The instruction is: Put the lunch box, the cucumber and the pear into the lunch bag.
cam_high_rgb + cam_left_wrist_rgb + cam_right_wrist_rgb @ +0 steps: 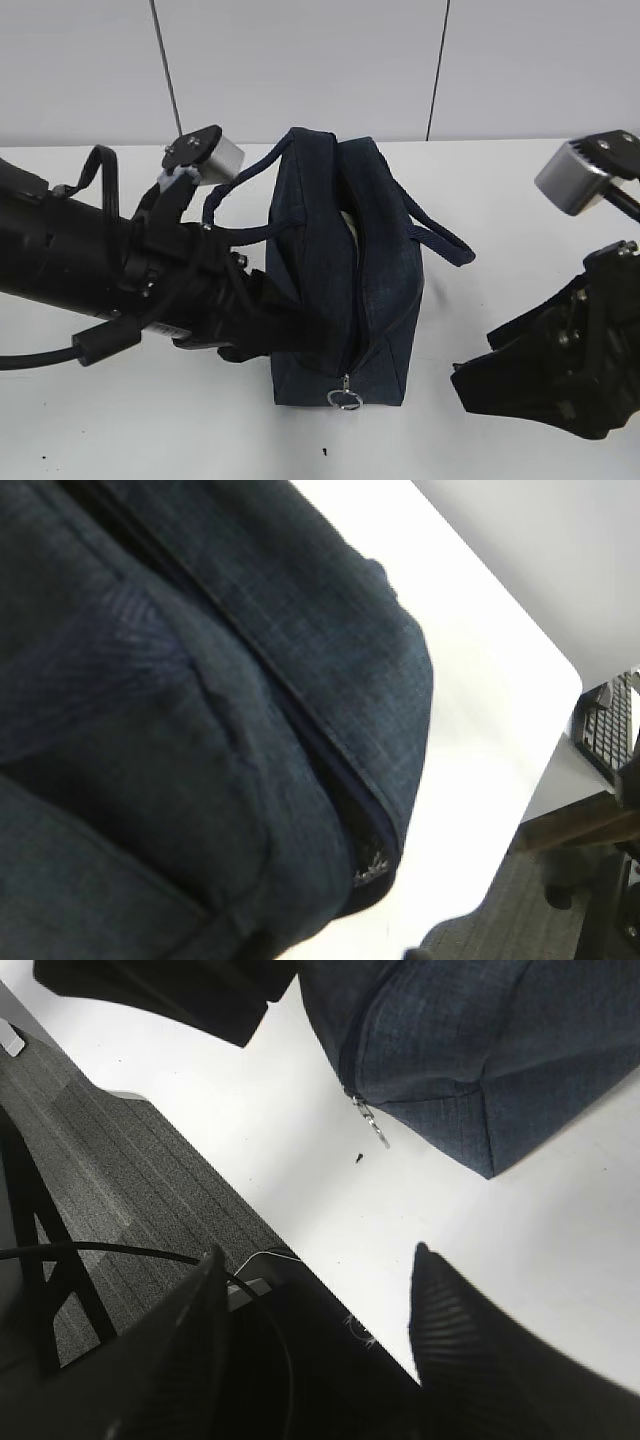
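Next, my left gripper grips the bag's side higher (314,278), below the strap, before my right gripper takes the ring, because it now sits low, close to the zipper's ring pull.
The dark navy lunch bag (340,300) stands on the white table at the middle, with its strap handles hanging to both sides. Its zipper runs down the near end to a metal ring pull (345,400), also in the right wrist view (372,1125). A pale sliver shows through the zipper gap on top. The lunch box, cucumber and pear are hidden. My left gripper (285,335) presses against the bag's left side. Its fingertips just show, apart, at the bottom edge of the left wrist view; fabric (200,730) fills the left and middle of that view. My right gripper (472,362) is open and empty, right of the bag (480,1040), over the table's front edge (318,1252).
A small dark speck (323,453) lies on the table in front of the bag. Beyond the table edge are grey carpet (130,1180) and a cable. A keyboard (610,730) sits on another desk at the far right of the left wrist view.
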`<control>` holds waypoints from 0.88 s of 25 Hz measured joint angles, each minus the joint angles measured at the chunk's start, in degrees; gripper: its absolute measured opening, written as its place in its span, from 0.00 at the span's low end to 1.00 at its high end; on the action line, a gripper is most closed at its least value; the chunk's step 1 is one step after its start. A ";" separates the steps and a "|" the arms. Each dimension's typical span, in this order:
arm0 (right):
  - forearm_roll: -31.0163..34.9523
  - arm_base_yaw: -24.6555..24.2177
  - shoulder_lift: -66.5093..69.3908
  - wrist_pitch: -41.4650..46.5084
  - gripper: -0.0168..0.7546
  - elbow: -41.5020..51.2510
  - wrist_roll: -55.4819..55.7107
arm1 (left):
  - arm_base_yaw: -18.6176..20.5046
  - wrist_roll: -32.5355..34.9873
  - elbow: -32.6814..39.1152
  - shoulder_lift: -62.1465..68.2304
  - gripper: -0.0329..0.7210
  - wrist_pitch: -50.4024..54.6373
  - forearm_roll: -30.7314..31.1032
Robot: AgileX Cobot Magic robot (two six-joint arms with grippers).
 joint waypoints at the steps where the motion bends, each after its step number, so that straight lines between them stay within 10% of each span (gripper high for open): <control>1: 0.00 0.00 0.00 -0.01 0.60 0.00 -0.05 | 0.00 -1.48 0.00 0.00 0.45 0.00 0.00; 8: 0.08 0.00 0.00 -0.21 0.60 0.00 -0.67 | -0.20 -4.00 0.00 0.00 0.48 -3.83 -6.92; 22: 2.07 0.00 0.00 -1.21 0.60 1.49 -5.37 | -0.20 -4.16 0.00 0.78 0.13 -5.95 -7.47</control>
